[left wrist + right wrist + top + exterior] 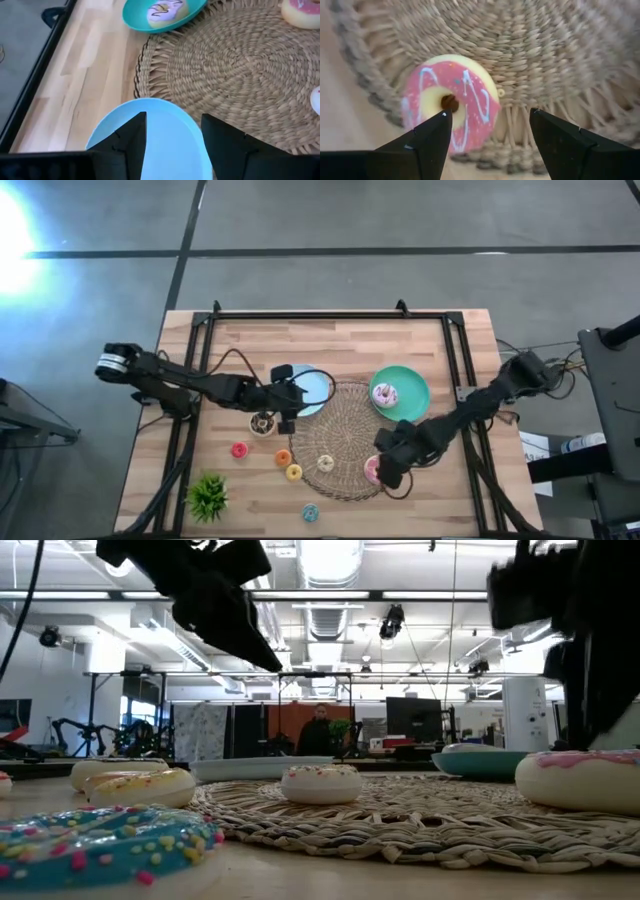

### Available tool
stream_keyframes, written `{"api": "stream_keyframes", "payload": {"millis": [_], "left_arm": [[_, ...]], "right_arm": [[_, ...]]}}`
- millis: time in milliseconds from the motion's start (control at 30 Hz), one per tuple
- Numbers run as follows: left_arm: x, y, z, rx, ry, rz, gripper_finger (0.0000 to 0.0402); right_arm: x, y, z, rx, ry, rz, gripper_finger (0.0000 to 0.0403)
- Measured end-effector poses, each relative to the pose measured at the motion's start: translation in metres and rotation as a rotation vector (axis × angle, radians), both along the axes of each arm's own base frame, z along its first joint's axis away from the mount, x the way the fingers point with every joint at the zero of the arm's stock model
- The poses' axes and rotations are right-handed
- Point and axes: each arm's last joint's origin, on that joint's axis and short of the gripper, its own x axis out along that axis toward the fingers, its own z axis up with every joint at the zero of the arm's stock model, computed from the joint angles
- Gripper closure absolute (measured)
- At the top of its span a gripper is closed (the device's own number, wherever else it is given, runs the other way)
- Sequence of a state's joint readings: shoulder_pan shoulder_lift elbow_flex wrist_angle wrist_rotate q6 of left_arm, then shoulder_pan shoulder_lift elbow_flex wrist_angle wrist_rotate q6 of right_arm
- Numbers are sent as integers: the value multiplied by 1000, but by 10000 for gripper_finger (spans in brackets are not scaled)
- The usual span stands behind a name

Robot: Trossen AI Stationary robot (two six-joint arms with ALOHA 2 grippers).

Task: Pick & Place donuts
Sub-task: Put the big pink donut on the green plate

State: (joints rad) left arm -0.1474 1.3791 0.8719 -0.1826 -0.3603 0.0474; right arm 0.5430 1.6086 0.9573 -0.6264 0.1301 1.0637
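Next, my left gripper will go to the chocolate donut near the pale blue plate and grab the near side of the donut's ring (259, 432).
My right gripper (490, 131) is open and hovers over a pink-glazed donut (451, 102) lying on the near right rim of the woven mat (345, 435); its fingers straddle the donut's far part from above. In the high view that gripper (384, 472) covers part of the donut (371, 470). My left gripper (173, 119), also open, hangs over the pale blue plate (150, 135), as the high view (298, 398) shows. A lilac-glazed donut (385, 393) lies in the green plate (412, 385). A cream donut (325, 463) sits on the mat.
On the wood left of the mat lie a chocolate donut (263, 423), a red one (239, 449), an orange one (283, 458) and a yellow one (294, 472). A blue donut (310, 512) and a spiky green plant (207, 495) sit near the near edge.
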Motion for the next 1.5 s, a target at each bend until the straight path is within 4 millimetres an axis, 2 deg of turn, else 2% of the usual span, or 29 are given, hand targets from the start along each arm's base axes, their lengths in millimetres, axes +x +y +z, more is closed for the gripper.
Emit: {"api": "stream_keyframes", "payload": {"millis": [233, 333, 433, 600, 667, 733, 833, 1000, 1100, 1200, 1333, 1500], "left_arm": [[-4, 1, 1, -1, 1, 10, 239], [-4, 1, 0, -1, 2, 10, 239], [-4, 1, 0, 1, 6, 11, 239], [-4, 2, 0, 25, 1, 41, 239], [-4, 2, 0, 32, -5, 64, 239], [-4, 3, 1, 32, -11, 81, 239], [-4, 3, 1, 17, -26, 96, 239], [-2, 3, 3, -15, -62, 128, 239], [-1, 3, 5, -17, -89, 144, 239], [0, 4, 6, -14, -106, 154, 239], [0, 4, 6, -13, -107, 156, 239], [0, 4, 6, -36, -115, 173, 239]], "right_arm": [[12, 8, -23, 18, 60, -7, 152], [16, 7, -23, 24, 54, -39, 170], [16, 4, -25, 29, 67, -48, 214], [14, -4, -20, 54, 76, -59, 330], [14, -9, -7, 77, 35, -71, 371], [14, -17, 20, 90, -52, -99, 382], [-2, -45, 55, 33, -97, -211, 377], [-52, -119, 75, -45, 2, -537, 374], [-74, -154, 69, -40, -22, -681, 374], [-84, -176, 54, -33, -18, -778, 374], [-88, -193, 32, -51, 51, -839, 365], [-88, -203, 20, -98, 131, -830, 317]]}}
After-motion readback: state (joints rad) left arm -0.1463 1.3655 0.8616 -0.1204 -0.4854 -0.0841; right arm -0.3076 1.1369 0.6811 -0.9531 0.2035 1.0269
